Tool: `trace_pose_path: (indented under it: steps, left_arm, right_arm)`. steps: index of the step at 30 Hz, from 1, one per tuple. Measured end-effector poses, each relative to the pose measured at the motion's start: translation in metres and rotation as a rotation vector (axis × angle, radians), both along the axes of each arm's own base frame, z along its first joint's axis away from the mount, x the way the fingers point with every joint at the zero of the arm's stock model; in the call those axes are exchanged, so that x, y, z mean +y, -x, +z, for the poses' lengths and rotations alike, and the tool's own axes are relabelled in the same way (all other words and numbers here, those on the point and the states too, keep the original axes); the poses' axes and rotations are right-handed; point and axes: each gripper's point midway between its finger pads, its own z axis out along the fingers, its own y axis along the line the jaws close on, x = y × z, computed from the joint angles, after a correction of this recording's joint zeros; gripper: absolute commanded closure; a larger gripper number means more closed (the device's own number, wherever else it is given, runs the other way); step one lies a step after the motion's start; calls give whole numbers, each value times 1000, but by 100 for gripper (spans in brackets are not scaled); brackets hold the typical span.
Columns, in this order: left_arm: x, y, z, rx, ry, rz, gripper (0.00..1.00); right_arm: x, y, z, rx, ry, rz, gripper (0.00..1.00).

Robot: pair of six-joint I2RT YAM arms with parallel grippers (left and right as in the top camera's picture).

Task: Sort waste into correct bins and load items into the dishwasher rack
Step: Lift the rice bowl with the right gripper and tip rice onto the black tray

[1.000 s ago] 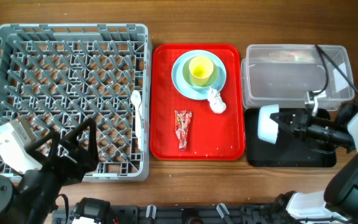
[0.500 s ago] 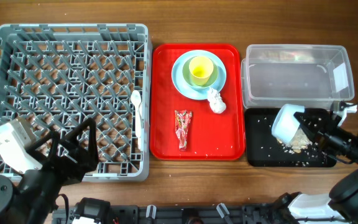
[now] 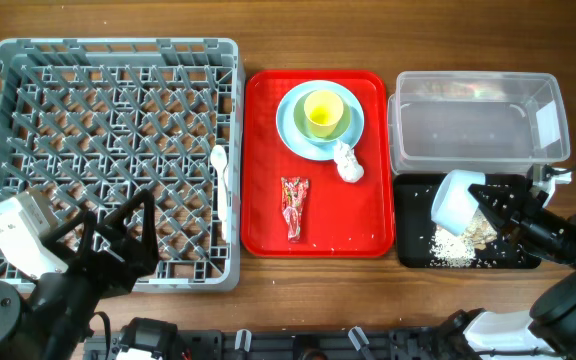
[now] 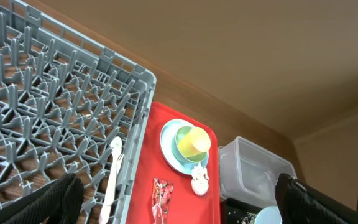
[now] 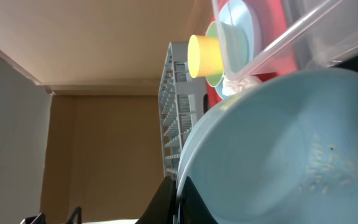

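Observation:
My right gripper needs to set the pale blue bowl on the red tray [image 3: 341,228] between the wrapper and black tray.
My right gripper [image 3: 490,207] is shut on the rim of a pale blue bowl [image 3: 457,203], held tipped over the black tray [image 3: 413,252]. Rice-like scraps [image 3: 454,246] lie scattered in that tray. In the right wrist view the bowl [image 5: 278,149] fills the lower right of the frame, its rim pinched between the fingertips [image 5: 170,190]. A red wrapper [image 3: 294,206] and a white tissue [image 3: 347,162] lie on the red tray [image 3: 368,210]. The yellow-green cup [image 3: 323,112] sits on the light blue plate [image 3: 292,128]. My left gripper [image 3: 108,230] stands open over the grey rack's [image 3: 108,48] front left corner, holding nothing.
A clear tub [image 3: 473,80] stands behind the black tray. A white piece of cutlery [image 3: 221,178] lies in the rack by its right wall. The left wrist view shows the same wrapper [image 4: 161,198] and cup [image 4: 195,142] beyond the rack.
The bowl has tipped further over the black tray and shifted slightly right. Rice scraps have spilled out and piled up in the tray. The left arm has not moved.

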Motion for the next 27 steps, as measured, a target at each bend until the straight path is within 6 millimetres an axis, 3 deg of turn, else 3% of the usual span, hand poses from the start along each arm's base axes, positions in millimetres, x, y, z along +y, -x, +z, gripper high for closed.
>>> trace_pose_path:
  steps: [27]
  left_arm:
    - [0, 0, 0, 0, 0, 0, 0]
  right_arm:
    - [3, 1, 5, 15, -35, -6, 96]
